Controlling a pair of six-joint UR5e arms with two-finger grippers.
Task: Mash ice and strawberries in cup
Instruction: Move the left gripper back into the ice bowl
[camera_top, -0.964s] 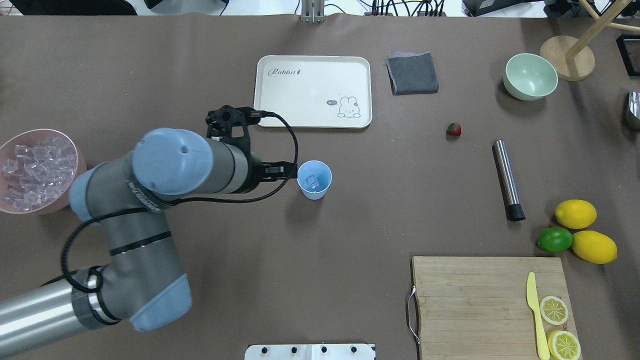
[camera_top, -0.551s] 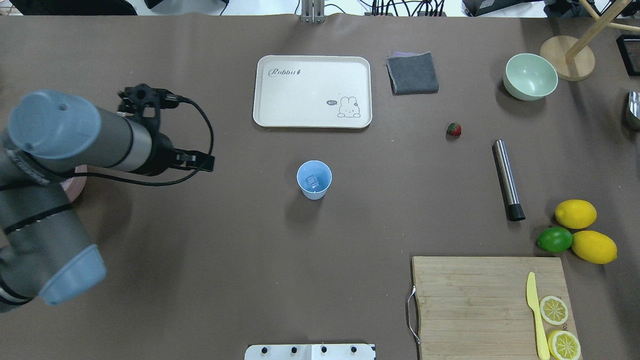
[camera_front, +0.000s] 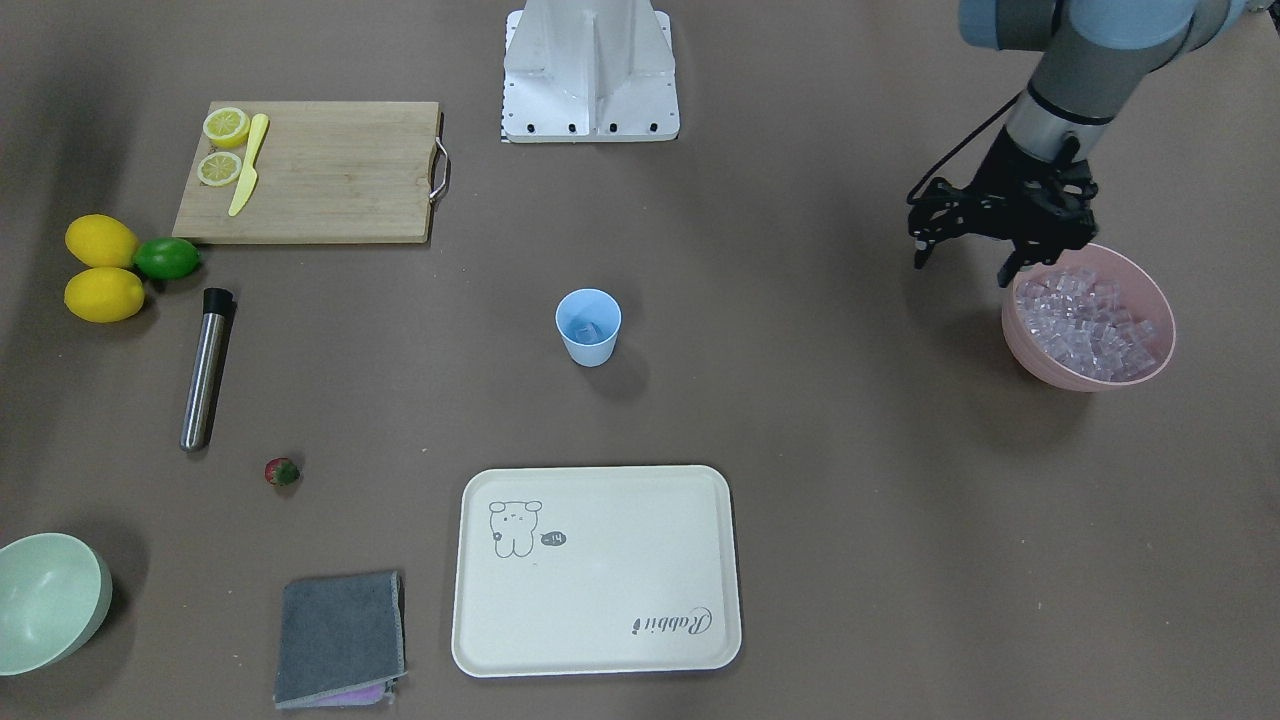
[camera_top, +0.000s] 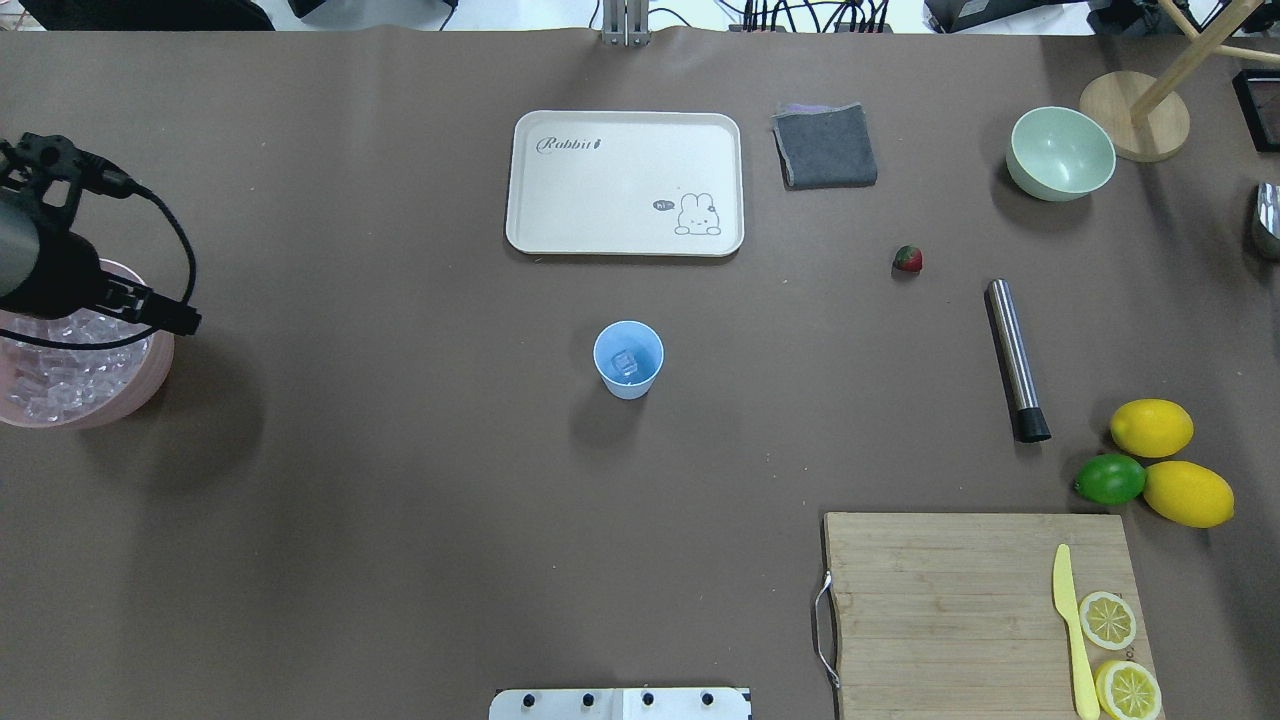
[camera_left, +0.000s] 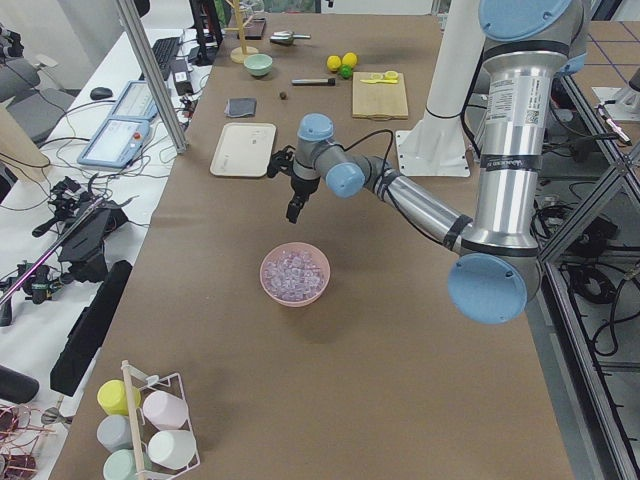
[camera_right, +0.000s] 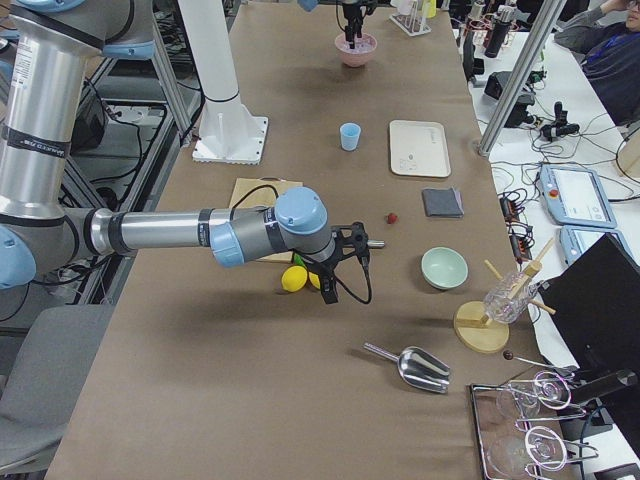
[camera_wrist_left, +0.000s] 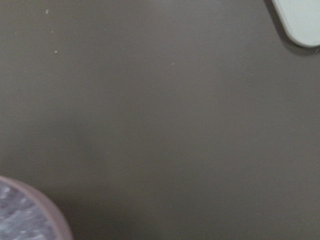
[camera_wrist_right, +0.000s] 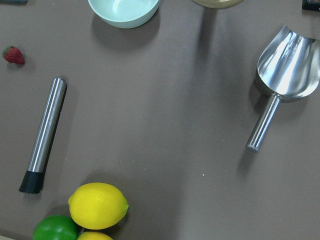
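Observation:
Next, I take an ice cube with my left gripper at the near side of the pink bowl (camera_front: 1068, 289), because the light-blue cup needs more ice.
The light-blue cup (camera_top: 628, 384) stands upright mid-table with one ice cube (camera_top: 625, 362) inside it. More ice (camera_front: 1088, 318) fills the pink bowl (camera_front: 1030, 345) at the table's left end. My left gripper (camera_front: 962, 262) hangs open and empty just beside that bowl's rim, on the cup's side. The strawberry (camera_top: 908, 259) lies alone on the table, right of the cup and close to a steel muddler (camera_top: 1015, 358). My right gripper (camera_right: 345, 265) shows only in the exterior right view, above the lemons; I cannot tell its state.
A cream tray (camera_top: 626, 182) and a grey cloth (camera_top: 825, 146) lie at the back. A pale green bowl (camera_top: 1060, 152) sits far right. Lemons (camera_top: 1151, 427), a lime (camera_top: 1109, 479) and a cutting board (camera_top: 960, 600) with a knife and lemon slices fill the near right. A steel scoop (camera_wrist_right: 282, 75) lies beyond.
My left arm has pulled away from the cup and swung left to the pink bowl. The ice cube stays in the cup.

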